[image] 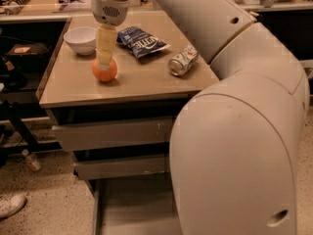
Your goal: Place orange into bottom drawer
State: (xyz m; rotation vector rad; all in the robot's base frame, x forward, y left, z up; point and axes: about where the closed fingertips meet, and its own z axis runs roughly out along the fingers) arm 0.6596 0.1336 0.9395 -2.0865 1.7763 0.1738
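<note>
I should grip the upper half of the orange [104,67] before the white bowl.
The orange [105,73] sits on the left part of the cabinet top [146,84], just in front of a white bowl. My gripper [104,62] hangs straight down from its wrist and its tip touches the top of the orange. The bottom drawer [131,204] is pulled out at floor level, a shallow grey tray with a bare floor. My large arm covers its right side. The two grey drawers above it are shut.
A white bowl [80,39], a blue chip bag [142,41] and a can lying on its side [183,61] are on the cabinet top. My arm fills the right half of the view. A shoe [10,205] and a small bottle [30,160] are on the floor at left.
</note>
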